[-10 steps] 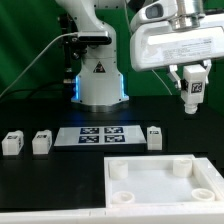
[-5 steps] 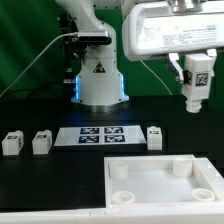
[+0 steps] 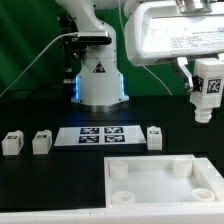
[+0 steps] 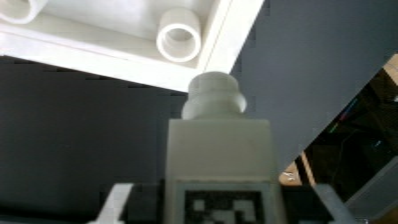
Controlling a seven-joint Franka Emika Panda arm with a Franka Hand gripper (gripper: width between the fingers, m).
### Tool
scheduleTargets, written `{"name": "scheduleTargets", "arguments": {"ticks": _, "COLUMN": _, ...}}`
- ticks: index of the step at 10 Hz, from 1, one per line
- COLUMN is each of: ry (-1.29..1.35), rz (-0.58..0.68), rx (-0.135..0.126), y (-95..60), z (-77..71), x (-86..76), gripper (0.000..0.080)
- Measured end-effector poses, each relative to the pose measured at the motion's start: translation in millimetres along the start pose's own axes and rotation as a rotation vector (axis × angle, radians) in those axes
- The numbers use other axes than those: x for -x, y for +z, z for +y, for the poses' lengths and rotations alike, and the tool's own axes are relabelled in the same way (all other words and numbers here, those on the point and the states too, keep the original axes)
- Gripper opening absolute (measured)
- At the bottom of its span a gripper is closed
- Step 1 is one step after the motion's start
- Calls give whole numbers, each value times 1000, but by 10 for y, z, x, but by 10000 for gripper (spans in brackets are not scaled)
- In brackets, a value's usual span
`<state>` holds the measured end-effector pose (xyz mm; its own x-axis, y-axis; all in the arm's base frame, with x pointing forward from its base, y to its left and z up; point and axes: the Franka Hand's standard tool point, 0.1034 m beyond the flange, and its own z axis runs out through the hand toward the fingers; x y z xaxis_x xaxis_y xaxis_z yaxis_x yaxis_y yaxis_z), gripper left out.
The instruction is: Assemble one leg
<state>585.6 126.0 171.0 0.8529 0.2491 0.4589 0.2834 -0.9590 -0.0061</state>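
Note:
My gripper is to let go of the white leg upright in the panel's front corner socket (image 3: 203, 195) (image 4: 180, 40), which is lower down and still a few centimetres to the side of its peg end.
My gripper (image 3: 205, 95) is shut on a white leg (image 3: 207, 92) with a black-and-white tag, held upright in the air at the exterior view's right, above the far right of the large white square panel (image 3: 160, 196). In the wrist view the held leg (image 4: 219, 135) fills the middle, its rounded peg end pointing away, with the panel's corner socket (image 4: 180, 41) beyond it. Three more legs stand on the table: two at the left (image 3: 12, 142) (image 3: 41, 143) and one (image 3: 154, 136) right of the marker board.
The marker board (image 3: 97, 135) lies flat in the middle of the black table. The robot base (image 3: 98, 82) stands behind it. A green backdrop closes the rear.
My gripper has carried the leg to the exterior view's right and slightly up over the last second. Nothing else has moved.

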Motion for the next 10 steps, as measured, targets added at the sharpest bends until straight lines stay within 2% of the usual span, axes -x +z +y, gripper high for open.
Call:
{"name": "scheduleTargets", "arguments": {"ticks": 2, "ry": -1, "rz": -3, "rx": 0, "y": 18, "z": 4, "x": 16, "gripper": 290}}
{"name": "scheduleTargets", "arguments": {"ticks": 3, "ry": -27, "rz": 19, "rx": 5, "y": 100, "z": 56, "x": 67, "gripper": 290}}
{"name": "scheduleTargets", "arguments": {"ticks": 4, "ry": -25, "rz": 6, "rx": 1, "y": 256, "z": 105, "x": 107, "gripper": 290}}
{"name": "scheduleTargets", "arguments": {"ticks": 6, "ry": -19, "rz": 14, "rx": -4, "y": 472, "z": 157, "x": -40, "gripper": 290}}
{"name": "scheduleTargets", "arguments": {"ticks": 8, "ry": -29, "rz": 15, "rx": 0, "y": 653, "z": 312, "x": -102, "gripper": 290}}
{"name": "scheduleTargets", "arguments": {"ticks": 10, "ry": -24, "rz": 20, "rx": -6, "y": 834, "z": 289, "x": -76, "gripper": 290}}
